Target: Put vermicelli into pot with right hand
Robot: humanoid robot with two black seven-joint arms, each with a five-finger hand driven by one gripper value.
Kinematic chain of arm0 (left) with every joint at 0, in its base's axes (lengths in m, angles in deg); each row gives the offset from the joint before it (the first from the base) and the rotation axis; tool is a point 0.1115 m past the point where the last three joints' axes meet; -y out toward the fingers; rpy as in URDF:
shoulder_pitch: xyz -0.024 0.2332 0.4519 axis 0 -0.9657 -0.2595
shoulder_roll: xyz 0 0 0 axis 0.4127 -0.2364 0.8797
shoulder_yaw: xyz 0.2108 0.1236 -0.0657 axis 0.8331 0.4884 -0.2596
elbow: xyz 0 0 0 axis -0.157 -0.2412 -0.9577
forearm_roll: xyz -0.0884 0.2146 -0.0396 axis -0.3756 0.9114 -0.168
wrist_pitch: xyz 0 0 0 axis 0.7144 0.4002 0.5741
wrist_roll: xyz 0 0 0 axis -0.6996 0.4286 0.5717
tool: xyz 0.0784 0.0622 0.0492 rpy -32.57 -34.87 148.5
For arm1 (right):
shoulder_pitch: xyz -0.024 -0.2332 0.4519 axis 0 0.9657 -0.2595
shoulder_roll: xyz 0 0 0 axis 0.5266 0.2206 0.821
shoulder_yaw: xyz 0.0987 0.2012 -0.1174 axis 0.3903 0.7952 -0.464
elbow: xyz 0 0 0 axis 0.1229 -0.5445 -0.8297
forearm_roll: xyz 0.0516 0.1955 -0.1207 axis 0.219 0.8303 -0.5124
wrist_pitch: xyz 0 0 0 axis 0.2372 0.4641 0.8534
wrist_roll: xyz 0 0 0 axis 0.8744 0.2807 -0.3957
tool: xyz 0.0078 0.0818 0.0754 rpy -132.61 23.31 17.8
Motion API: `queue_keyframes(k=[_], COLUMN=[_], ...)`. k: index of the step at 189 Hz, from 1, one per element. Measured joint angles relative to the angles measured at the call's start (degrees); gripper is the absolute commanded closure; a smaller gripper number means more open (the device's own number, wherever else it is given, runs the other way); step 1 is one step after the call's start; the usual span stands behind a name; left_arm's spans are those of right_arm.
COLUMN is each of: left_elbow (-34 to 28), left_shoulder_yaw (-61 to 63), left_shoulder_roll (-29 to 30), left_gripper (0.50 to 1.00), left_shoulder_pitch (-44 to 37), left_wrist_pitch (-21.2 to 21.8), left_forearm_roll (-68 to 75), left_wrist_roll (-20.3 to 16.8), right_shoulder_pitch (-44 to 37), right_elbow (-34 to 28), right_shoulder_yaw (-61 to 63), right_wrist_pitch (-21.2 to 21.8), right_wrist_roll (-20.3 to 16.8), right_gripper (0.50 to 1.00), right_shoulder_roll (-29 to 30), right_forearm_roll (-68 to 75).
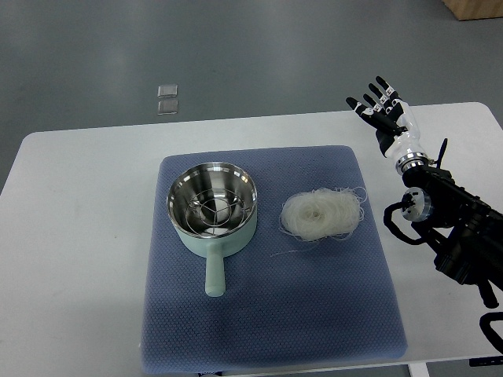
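Observation:
My right gripper is to go next to the white vermicelli beside the pot and close around the vermicelli's middle (324,213), between its far and near edges.
A pale green pot (213,206) with a shiny steel inside and a handle pointing toward me sits on the left half of a blue mat (267,314). A white nest of vermicelli (320,214) lies on the mat just right of the pot. My right hand (381,106) is raised over the far right of the white table, up and to the right of the vermicelli, well apart from it. Its fingers are spread and it holds nothing. The left arm does not show.
The white table (78,236) extends around the mat. Two small clear squares (167,99) lie on the grey floor beyond the table's far edge. A cardboard box corner (475,8) shows at the top right.

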Motion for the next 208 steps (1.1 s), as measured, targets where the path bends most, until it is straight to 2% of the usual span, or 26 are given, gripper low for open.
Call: queue_keyframes(k=[208], left_elbow=[0.08], left_shoulder_yaw=[-0.11], left_shoulder_roll=[0.0], left_gripper=[0.5], left_shoulder_pitch=[0.72], left_wrist_pitch=[0.17], left_forearm_roll=[-0.01], left_wrist_roll=[-0.09], right_shoulder_pitch=[-0.17], right_elbow=[0.0], right_shoulder_yaw=[-0.03], right_wrist_pitch=[0.36], right_wrist_roll=[0.0], right_gripper=[0.572], right_shoulder_roll=[-0.34], right_forearm_roll=[0.0])
